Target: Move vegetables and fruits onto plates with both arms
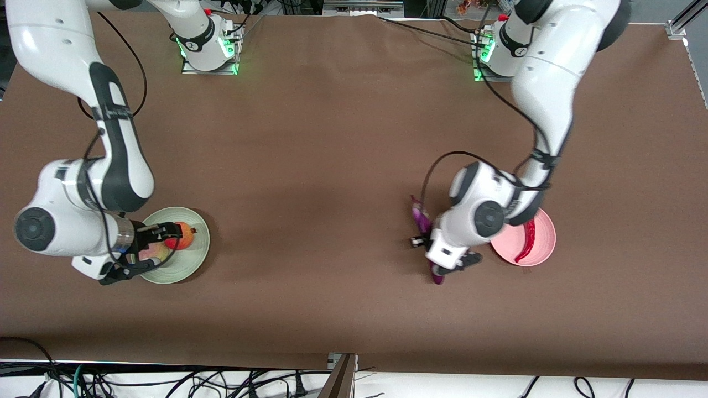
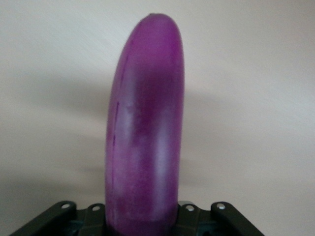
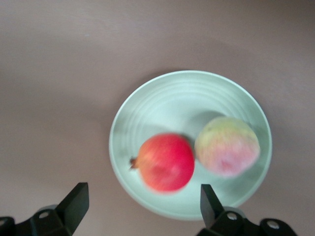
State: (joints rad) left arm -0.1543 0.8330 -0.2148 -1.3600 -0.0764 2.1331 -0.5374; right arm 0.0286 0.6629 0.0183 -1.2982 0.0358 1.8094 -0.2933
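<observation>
The robot's left gripper will release the eggplant on the pink plate [image 1: 518, 234] next to the red chili pepper, toward the middle of the table.
A long purple eggplant [image 1: 420, 219] is held in the air beside the pink plate [image 1: 545, 246], toward the table's middle. My left gripper [image 1: 436, 258] is shut on it. In the left wrist view the eggplant [image 2: 145, 123] fills the space between the jaws. A red chili pepper [image 1: 527, 242] lies on the pink plate. On the mint green plate [image 1: 193, 260] sit a red pomegranate-like fruit [image 1: 183, 236] and a yellow-green peach [image 1: 157, 253]. My right gripper [image 1: 148, 247] hangs open over that plate with nothing in it. The right wrist view shows the fruit [image 3: 166, 162] and the peach [image 3: 227, 146] side by side on the plate [image 3: 147, 108].
A brown cloth [image 1: 332, 166] covers the table. The arms' bases [image 1: 210, 50] stand along the edge farthest from the front camera. Cables [image 1: 166, 381] hang below the nearest edge.
</observation>
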